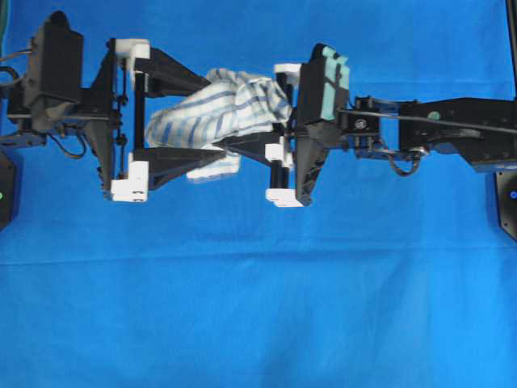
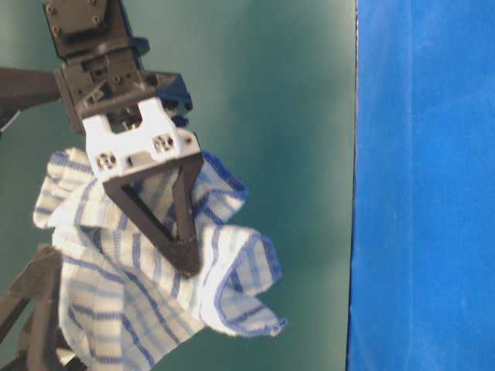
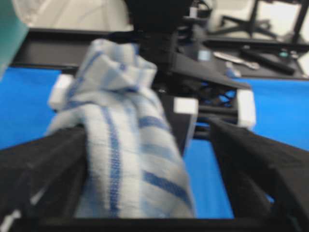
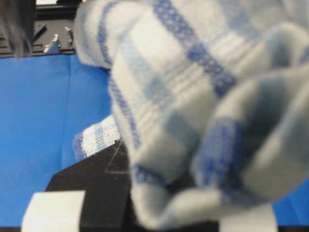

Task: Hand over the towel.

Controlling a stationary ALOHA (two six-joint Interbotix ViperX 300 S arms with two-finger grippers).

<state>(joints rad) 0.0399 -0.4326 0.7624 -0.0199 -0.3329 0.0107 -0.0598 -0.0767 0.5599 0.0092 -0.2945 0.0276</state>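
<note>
Next, my right gripper lets go of the towel on the blue tablecloth (image 1: 245, 158), about halfway between the two arm bases.
The towel (image 1: 218, 109), white with blue stripes, hangs bunched in the air between the two grippers. My right gripper (image 1: 242, 137) comes in from the right and is shut on the towel. In the table-level view its fingers meet in a point on the cloth (image 2: 188, 263). My left gripper (image 1: 212, 117) is open wide, with one finger on each side of the towel. In the left wrist view the towel (image 3: 125, 145) lies against the left finger (image 3: 43, 164), and a gap shows beside the right finger. The towel (image 4: 193, 72) covers the upper right of the right wrist view, with the blue tablecloth showing at the left.
The big plain blue tablecloth (image 1: 258, 307) covers the table below both arms. The arm bases sit at the left and right edges. A green backdrop (image 2: 294, 116) shows in the table-level view.
</note>
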